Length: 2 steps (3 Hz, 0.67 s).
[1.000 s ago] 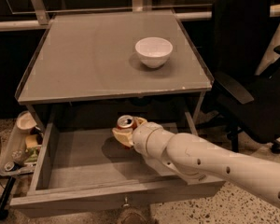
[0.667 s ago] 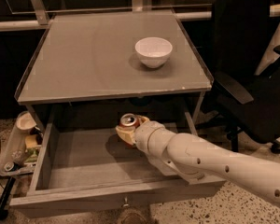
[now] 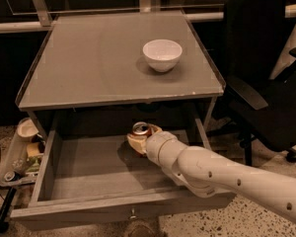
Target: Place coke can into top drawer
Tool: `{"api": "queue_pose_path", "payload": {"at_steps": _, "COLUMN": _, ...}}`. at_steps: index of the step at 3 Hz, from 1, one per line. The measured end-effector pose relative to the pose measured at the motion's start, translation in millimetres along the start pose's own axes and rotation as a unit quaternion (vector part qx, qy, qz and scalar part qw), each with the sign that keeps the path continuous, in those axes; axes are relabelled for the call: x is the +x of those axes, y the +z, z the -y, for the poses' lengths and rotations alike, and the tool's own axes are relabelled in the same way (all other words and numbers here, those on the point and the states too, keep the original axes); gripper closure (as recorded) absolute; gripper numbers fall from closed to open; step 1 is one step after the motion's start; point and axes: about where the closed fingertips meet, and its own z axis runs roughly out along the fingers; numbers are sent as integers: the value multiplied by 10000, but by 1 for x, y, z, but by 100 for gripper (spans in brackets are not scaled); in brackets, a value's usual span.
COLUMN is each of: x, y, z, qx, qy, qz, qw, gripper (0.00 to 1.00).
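Note:
The robot's gripper will release the coke can on the drawer's bottom [image 3: 145, 158], about halfway between the drawer's back side and its front panel.
The top drawer [image 3: 89, 169] of the grey table is pulled out wide, with its front panel and small knob [image 3: 132, 214] at the bottom. My gripper [image 3: 140, 138] reaches in from the right over the drawer's back right part. Its tan fingers [image 3: 134, 142] are shut on the coke can [image 3: 141, 129], of which only the silver top and a sliver of red show. The can is upright, low inside the drawer near its back wall. My white arm hides the can's body and the drawer floor under it.
A white bowl [image 3: 162, 54] stands on the tabletop [image 3: 89, 63] at the back right. A black office chair [image 3: 266, 73] stands close on the right. A low cart [image 3: 19, 152] with small items is on the floor at the left.
The gripper with the can has shifted slightly to the right and deeper toward the drawer's back. The bowl and drawer have not moved.

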Motion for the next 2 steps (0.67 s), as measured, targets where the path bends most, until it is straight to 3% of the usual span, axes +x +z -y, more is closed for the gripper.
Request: {"api": "queue_pose_path", "payload": {"at_steps": 2, "x": 10, "y": 3, "z": 2, "qx": 15, "qy": 80, "qz": -54, "qw": 10000, "gripper": 100}}
